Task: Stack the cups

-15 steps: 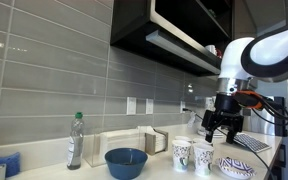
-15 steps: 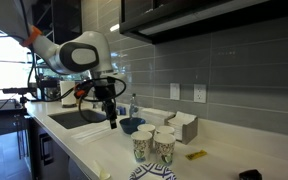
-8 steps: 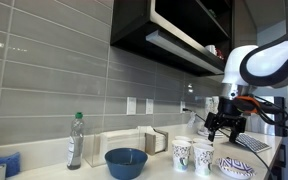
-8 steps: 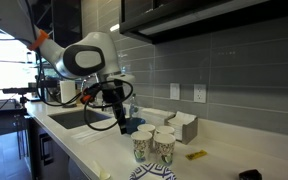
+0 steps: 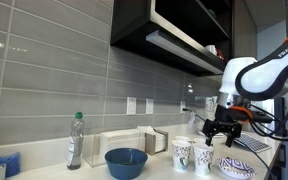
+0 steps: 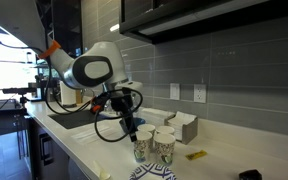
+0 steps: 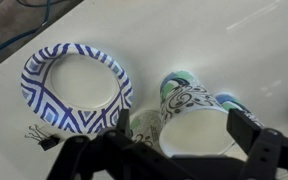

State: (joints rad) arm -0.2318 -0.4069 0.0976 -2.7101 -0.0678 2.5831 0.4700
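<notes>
My open fingers straddle the middle cup's opening and overhang its neighbor, so I need to shift and pinch one side of its rim (image 7: 163, 128).
Four small white paper cups with dark patterns stand close together on the counter, in both exterior views (image 5: 181, 155) (image 5: 203, 158) (image 6: 142, 148) (image 6: 165, 145). In the wrist view one cup (image 7: 196, 128) fills the middle and another cup (image 7: 144, 126) is just left of it. My gripper (image 5: 222, 133) (image 6: 131, 128) hangs just above the cups, open and empty. In the wrist view its fingers (image 7: 184, 140) straddle the largest-looking cup from above, without touching it.
A blue-and-white patterned dish (image 7: 74, 85) (image 5: 236, 167) (image 6: 152, 174) lies beside the cups, with a black binder clip (image 7: 39, 137) near it. A blue bowl (image 5: 126, 161), a clear bottle (image 5: 75, 140) and a box (image 6: 182, 125) stand on the counter. A sink (image 6: 74, 118) is behind the arm.
My gripper has moved along the counter toward the cups and come down over them, still open. The cups have not moved.
</notes>
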